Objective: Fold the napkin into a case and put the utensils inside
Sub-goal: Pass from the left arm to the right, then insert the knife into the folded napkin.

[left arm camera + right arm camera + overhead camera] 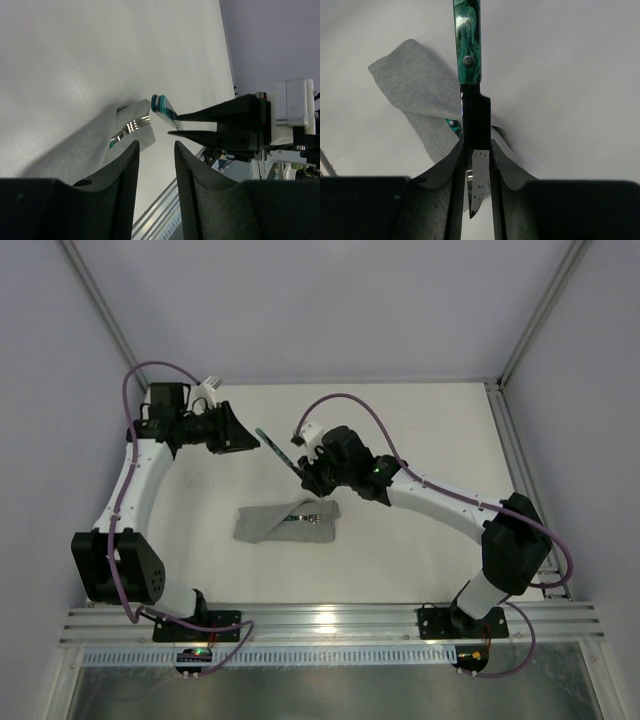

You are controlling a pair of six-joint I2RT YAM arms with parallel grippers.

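My right gripper is going to let go of the knife on the grey napkin (322,513) along the far side of the fork. The knife is now held above the napkin.
The grey napkin (285,522) lies folded as a narrow case on the table. The fork (136,124) sits in it, silver tines sticking out of one end. My right gripper (476,145) is shut on the blade of the knife (468,40). It holds the knife above the napkin (415,85), teal handle pointing away. In the top view the knife (275,452) spans the gap between both grippers. My left gripper (156,145) is open just off the handle end (161,105), with nothing between its fingers. A bit of the fork's teal handle (454,126) shows below the blade.
The white table (420,430) is walled by pale panels at the back and sides. An aluminium rail (330,625) runs along the near edge, where both arm bases are bolted.
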